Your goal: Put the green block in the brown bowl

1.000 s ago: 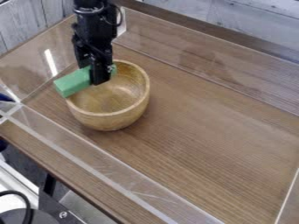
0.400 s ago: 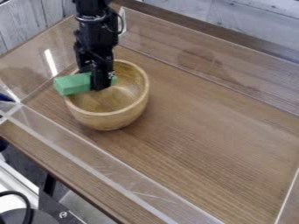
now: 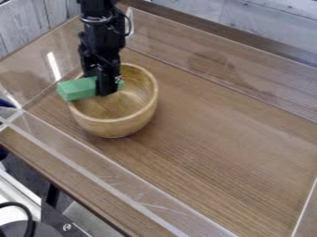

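Observation:
My gripper will release the green block inside the brown bowl, against the bowl's rim (image 3: 95, 93) closest to the low transparent side.
The green block (image 3: 77, 89) is a small bar held at one end by my black gripper (image 3: 104, 83), which points straight down and is shut on it. The block sticks out to the left, over the left rim of the brown bowl (image 3: 121, 113). That round wooden bowl rests on the table just below and to the right of the block. My fingertips hang at about rim height, over the bowl's left inner wall.
The wooden tabletop (image 3: 223, 130) has a low transparent wall (image 3: 74, 176) along its front and left edges. A grey panelled wall (image 3: 247, 23) runs behind the table.
The block's free end has lifted slightly compared with a second ago. The gripper stays over the bowl's left side.

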`<state>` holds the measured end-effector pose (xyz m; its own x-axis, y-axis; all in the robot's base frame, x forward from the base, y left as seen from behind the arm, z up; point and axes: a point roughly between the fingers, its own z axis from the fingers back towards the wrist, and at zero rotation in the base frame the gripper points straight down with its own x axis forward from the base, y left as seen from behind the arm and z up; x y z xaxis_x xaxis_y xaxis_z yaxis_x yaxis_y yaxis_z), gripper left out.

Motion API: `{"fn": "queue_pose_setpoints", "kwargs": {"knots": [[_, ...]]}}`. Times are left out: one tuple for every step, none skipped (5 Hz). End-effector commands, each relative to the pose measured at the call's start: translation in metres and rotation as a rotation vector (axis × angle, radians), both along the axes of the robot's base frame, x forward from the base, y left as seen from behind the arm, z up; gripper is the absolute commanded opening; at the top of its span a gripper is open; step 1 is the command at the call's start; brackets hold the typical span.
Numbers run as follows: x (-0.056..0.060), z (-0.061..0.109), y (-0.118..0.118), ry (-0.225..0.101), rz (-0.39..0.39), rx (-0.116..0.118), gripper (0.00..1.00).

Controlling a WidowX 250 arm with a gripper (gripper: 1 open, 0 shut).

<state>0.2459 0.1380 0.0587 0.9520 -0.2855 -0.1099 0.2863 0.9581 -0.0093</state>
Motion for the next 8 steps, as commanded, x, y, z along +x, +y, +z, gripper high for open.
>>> {"fn": "queue_pose_setpoints", "kwargs": {"knots": [[0.0043,0.0052,0.0015,-0.025,-0.001,0.014,0.00],[0.0051,0.0037,0.0002,-0.022,-0.003,0.014,0.00],[0.0058,0.0024,-0.0012,-0.019,-0.005,0.013,0.00],[0.0065,0.0013,-0.0025,-0.017,-0.007,0.012,0.00],[0.0074,-0.0001,-0.0038,-0.015,-0.009,0.011,0.00],[0.0085,-0.0009,-0.0054,-0.014,-0.009,0.009,0.00],[0.0093,-0.0003,-0.0069,-0.015,-0.009,0.006,0.00],[0.0099,0.0004,-0.0082,-0.017,-0.008,0.002,0.00]]}}
